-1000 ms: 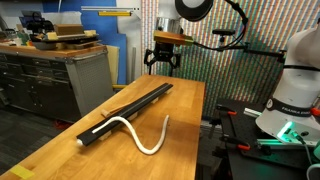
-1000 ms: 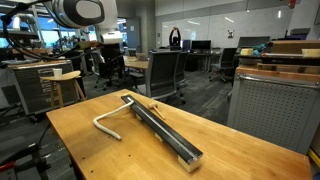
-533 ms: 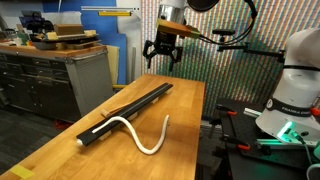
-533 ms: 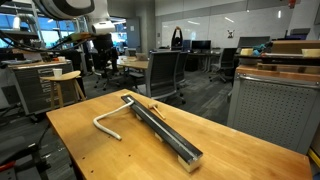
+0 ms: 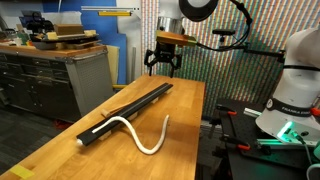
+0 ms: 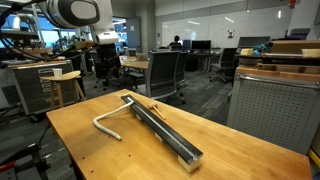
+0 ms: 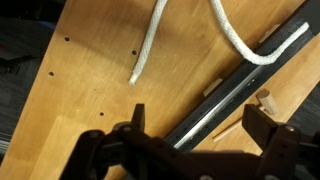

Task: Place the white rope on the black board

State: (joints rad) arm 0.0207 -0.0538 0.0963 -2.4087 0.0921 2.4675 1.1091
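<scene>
Next, my gripper grabs the loose end point(image 5: 167, 117) point(image 7: 133, 80) of the white rope that lies on the table, because the rope's other end rests on the black board.
The black board point(image 5: 135, 105) lies diagonally on the light wooden table. It shows in both exterior views point(image 6: 160, 128) and in the wrist view point(image 7: 250, 75). The white rope point(image 5: 150, 148) lies in a loose S-curve on the table point(image 6: 103, 122) beside the board, and one end rests on the board's near end. It also shows in an exterior view and in the wrist view point(image 7: 150, 45). My gripper point(image 5: 163, 62) is open and empty, well above the board's far end. In the wrist view its fingers point(image 7: 200, 125) straddle the board from above.
A small wooden mallet lies beside the board. A metal cabinet bench point(image 5: 60, 70) stands past one table edge, and a white robot base point(image 5: 295, 95) stands past the other. Office chairs point(image 6: 165, 70) and a grey cabinet point(image 6: 275, 105) stand behind the table.
The gripper rose and tilted half a second ago and is now lower again, level above the board's far end. Rope and board have not moved.
</scene>
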